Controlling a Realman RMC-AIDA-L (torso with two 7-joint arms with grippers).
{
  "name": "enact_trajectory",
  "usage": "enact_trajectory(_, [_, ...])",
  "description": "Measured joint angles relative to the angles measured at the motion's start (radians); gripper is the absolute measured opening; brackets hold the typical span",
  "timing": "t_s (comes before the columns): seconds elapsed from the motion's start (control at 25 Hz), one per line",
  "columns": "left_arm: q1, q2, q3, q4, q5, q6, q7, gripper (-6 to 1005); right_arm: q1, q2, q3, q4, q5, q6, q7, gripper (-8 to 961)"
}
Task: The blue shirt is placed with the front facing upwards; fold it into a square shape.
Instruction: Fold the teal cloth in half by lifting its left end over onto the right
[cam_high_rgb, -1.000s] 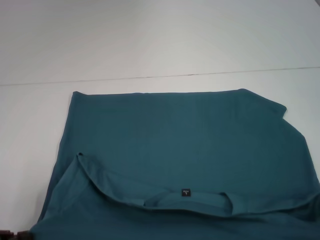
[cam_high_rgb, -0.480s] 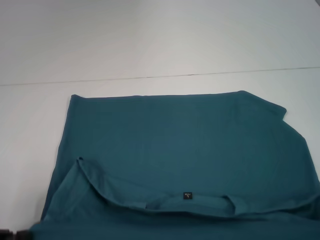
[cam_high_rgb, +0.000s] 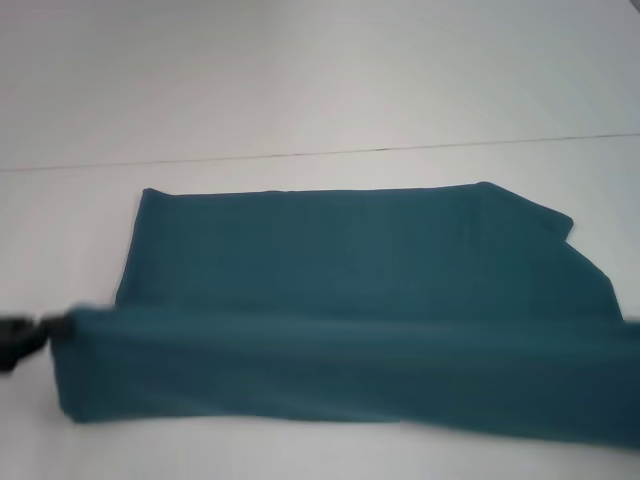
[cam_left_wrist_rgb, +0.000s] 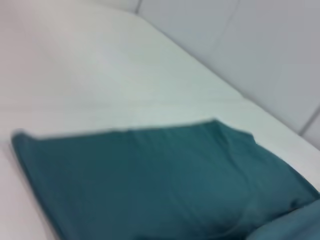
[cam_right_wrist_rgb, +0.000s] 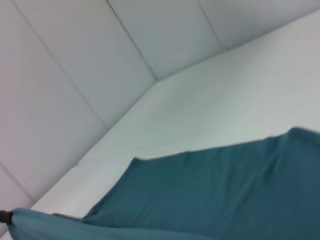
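The robot's left gripper needs to let go of the blue shirt's raised corner, now lifted off the white table, just beside the flat part's far corner (cam_high_rgb: 125, 193) (cam_left_wrist_rgb: 7, 136) on its side.
The blue shirt (cam_high_rgb: 350, 260) lies on the white table, plain teal side showing. Its near edge is raised into a long taut band (cam_high_rgb: 340, 365) that runs across the head view from left to right. My left gripper (cam_high_rgb: 40, 330) shows as a dark blurred shape at the band's left end, shut on the cloth. That same gripper appears far off in the right wrist view (cam_right_wrist_rgb: 5, 217), at the lifted corner. The band's right end runs past the picture edge, and my right gripper is out of view. Both wrist views show the flat part of the shirt (cam_left_wrist_rgb: 150, 180) (cam_right_wrist_rgb: 225, 190).
The white table (cam_high_rgb: 300, 80) stretches beyond the shirt, with a thin seam line (cam_high_rgb: 400, 148) across it. Pale wall panels (cam_right_wrist_rgb: 75, 75) rise behind the table in the wrist views.
The shirt's near edge, which lay bunched with collar and neck tag showing, has been lifted and carried away from me over the rest. The left gripper has risen further into view.
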Motion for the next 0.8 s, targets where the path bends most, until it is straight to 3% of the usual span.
enact_trajectory(0.24, [-0.16, 0.024, 0.049, -0.16, 0.007, -0.294, -0.037, 12, 0.173, -0.007, -0.028, 0.055, -0.032, 0.223, 0.043, 36])
enact_trajectory(0.36, [-0.233, 0.026, 0.155, -0.249, 0.008, -0.582, -0.099, 12, 0.259, -0.007, -0.064, 0.113, -0.058, 0.38, 0.047, 37])
enact_trajectory(0.44, [-0.267, 0.023, 0.198, -0.29, 0.004, -0.707, -0.115, 13, 0.314, -0.005, -0.103, 0.157, -0.064, 0.504, 0.04, 38])
enact_trajectory(0.56, [-0.326, 0.021, 0.217, -0.357, 0.003, -0.854, -0.117, 13, 0.382, 0.01, -0.164, 0.204, -0.065, 0.684, 0.034, 39])
enact_trajectory(0.8, [-0.366, 0.015, 0.229, -0.385, -0.008, -0.949, -0.115, 14, 0.495, 0.061, -0.208, 0.216, -0.062, 0.928, 0.021, 41])
